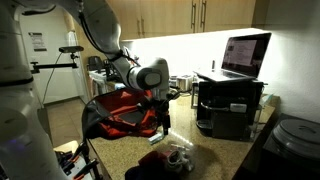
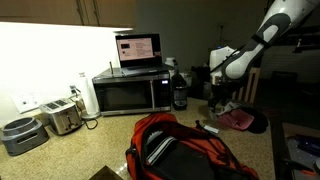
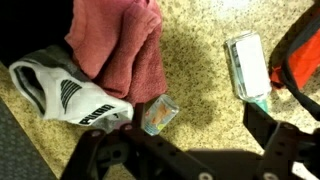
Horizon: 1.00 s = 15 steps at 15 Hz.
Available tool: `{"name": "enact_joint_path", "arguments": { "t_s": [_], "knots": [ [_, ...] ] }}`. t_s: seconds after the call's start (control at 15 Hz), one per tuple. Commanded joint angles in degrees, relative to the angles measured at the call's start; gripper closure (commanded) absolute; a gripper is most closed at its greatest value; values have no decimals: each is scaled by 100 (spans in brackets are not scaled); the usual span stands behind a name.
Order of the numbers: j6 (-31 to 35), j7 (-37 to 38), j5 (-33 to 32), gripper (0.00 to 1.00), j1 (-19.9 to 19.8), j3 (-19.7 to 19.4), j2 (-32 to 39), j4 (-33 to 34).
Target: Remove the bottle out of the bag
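Observation:
Next, my gripper moves over to the middle of the clear bottle [image 1: 140, 134] [image 3: 248, 69] with the teal end, beside the red bag, and closes on it there.
The red bag with black trim [image 1: 122, 112] lies floppy on the speckled counter and fills the foreground of an exterior view [image 2: 190, 152]. Its edge shows at the right of the wrist view [image 3: 302, 55]. A clear bottle with a teal end [image 3: 247, 65] lies on the counter just outside the bag. A small clear container with orange contents [image 3: 158, 116] lies by my left finger. My gripper [image 3: 195, 140] is open and empty, pointing down above the counter between these two; it shows in both exterior views [image 1: 160, 118] [image 2: 222, 102].
A dark-red cloth heap [image 3: 120, 45] and a white and black sock [image 3: 65, 95] lie beside the gripper. A microwave [image 2: 130, 93] carrying a laptop [image 2: 138, 48], a toaster [image 2: 60, 118] and a coffee machine [image 1: 228, 108] stand along the wall.

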Motion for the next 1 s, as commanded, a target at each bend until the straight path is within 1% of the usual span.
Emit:
{"name": "enact_joint_path", "arguments": {
  "t_s": [0.0, 0.47, 0.93],
  "knots": [
    [-12, -751, 239, 0, -2, 93, 6, 30],
    [-11, -1876, 997, 0, -14, 324, 49, 61],
    [-67, -2786, 1625, 0, -64, 411, 232, 112]
  ]
}}
